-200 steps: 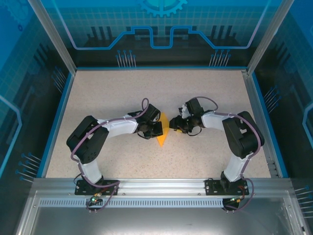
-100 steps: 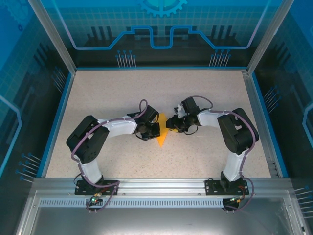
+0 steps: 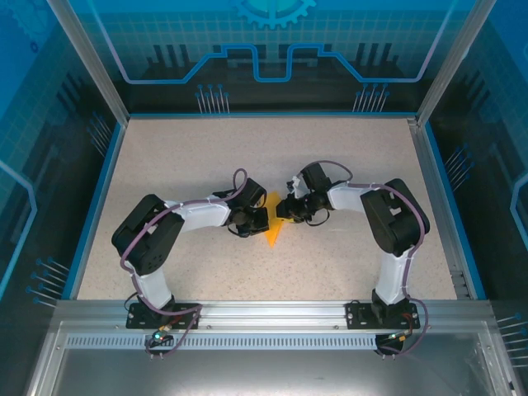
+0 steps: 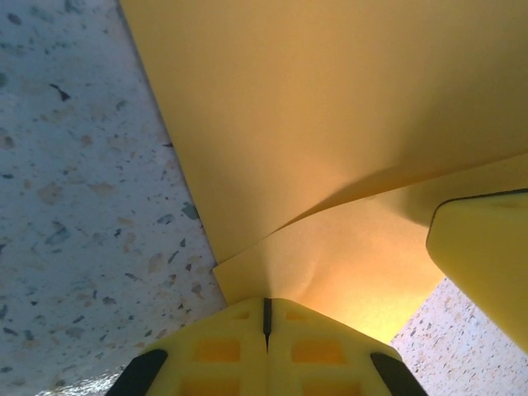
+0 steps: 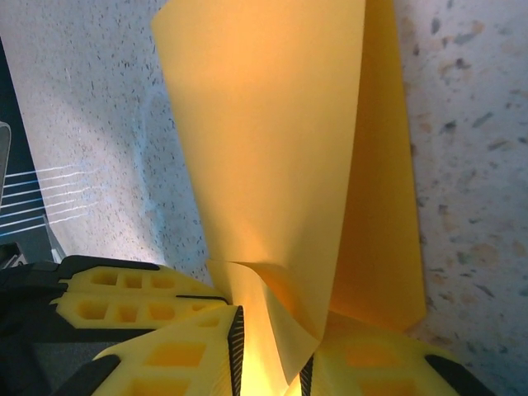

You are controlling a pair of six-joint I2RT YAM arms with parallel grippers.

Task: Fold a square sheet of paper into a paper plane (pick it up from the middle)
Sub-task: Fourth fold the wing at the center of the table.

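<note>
I will open my left gripper, as it dimples the flap away from the paper's slanted edge, then back off and pinch that slanted edge [image 4: 419, 310] beside my right gripper.
The orange-yellow sheet of paper [image 3: 271, 231], folded to a narrow pointed shape, lies at the table's middle with its tip toward the near edge. My left gripper [image 3: 262, 219] meets it from the left. In the left wrist view its jaws [image 4: 266, 301] are shut on the paper's [image 4: 330, 124] edge, which dimples at the tips. My right gripper [image 3: 285, 209] reaches in from the right. Its jaws [image 5: 268, 346] stand a little apart, and a curled flap of the paper [image 5: 272, 124] rises between them. One right fingertip [image 4: 487, 256] rests on the paper in the left wrist view.
The speckled beige table [image 3: 206, 157] is bounded by blue walls [image 3: 99, 198] and metal posts. Both arms bend inward from their bases on the near rail [image 3: 272, 313]. The left gripper's yellow fingers [image 5: 124, 297] sit close beside the right jaws.
My right gripper has moved left onto the paper and its jaws have narrowed around a flap. The left gripper has stayed shut in place.
</note>
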